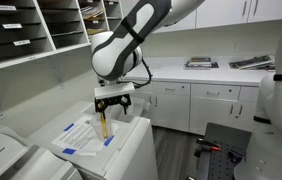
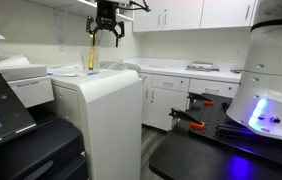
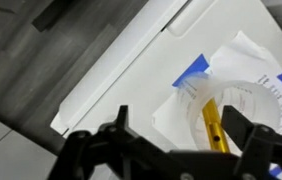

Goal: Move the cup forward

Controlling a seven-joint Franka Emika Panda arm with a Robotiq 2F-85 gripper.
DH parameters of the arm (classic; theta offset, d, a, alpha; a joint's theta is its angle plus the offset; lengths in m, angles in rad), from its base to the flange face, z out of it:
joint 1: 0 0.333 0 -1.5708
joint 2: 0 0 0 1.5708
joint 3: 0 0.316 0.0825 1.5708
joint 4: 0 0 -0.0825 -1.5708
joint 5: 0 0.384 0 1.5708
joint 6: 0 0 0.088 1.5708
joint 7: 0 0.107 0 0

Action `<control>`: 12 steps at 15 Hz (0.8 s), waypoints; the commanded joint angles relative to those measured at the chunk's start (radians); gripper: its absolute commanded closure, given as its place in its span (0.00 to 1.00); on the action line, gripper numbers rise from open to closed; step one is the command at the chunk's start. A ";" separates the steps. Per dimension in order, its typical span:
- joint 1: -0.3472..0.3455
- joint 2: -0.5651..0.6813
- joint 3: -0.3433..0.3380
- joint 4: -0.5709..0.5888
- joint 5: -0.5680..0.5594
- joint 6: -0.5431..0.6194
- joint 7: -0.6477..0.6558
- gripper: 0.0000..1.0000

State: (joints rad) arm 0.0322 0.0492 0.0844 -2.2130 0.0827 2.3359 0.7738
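Note:
My gripper needs to lower one finger inside the cup, as the cup sits off toward that finger of the open gripper, and close on its near side (image 3: pixel 191 108) before moving it.
The cup (image 1: pixel 103 125) is clear plastic and holds a tall, narrow yellow-amber cylinder. It stands upright on a white-and-blue printed paper sheet (image 1: pixel 81 135) on top of a white cabinet (image 1: pixel 131 140). It also shows in an exterior view (image 2: pixel 91 56) and in the wrist view (image 3: pixel 213 121), where its pale translucent rim surrounds the cylinder. My gripper (image 1: pixel 112 103) hangs just above the cup with its fingers spread and holds nothing. In the wrist view the gripper (image 3: pixel 181 120) has the yellow cylinder between the fingers, nearer the right one. In an exterior view the gripper (image 2: pixel 107 36) is above and slightly beside the cup.
Wall shelves with paper slots (image 1: pixel 41 30) stand behind the cabinet. A counter (image 1: pixel 211 72) with drawers carries paper stacks. A dark printer (image 2: pixel 11 110) sits beside the cabinet. A large white rounded machine (image 2: pixel 271 80) stands across the aisle.

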 commanded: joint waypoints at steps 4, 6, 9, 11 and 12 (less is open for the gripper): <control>0.020 0.037 -0.020 0.035 -0.021 -0.011 0.051 0.05; 0.026 0.062 -0.021 0.044 -0.026 -0.010 0.072 0.31; 0.040 0.097 -0.027 0.064 -0.038 -0.010 0.097 0.56; 0.048 0.108 -0.031 0.075 -0.048 -0.005 0.108 0.71; 0.051 0.109 -0.033 0.079 -0.050 -0.003 0.115 0.78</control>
State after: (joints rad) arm 0.0564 0.1449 0.0768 -2.1598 0.0543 2.3359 0.8475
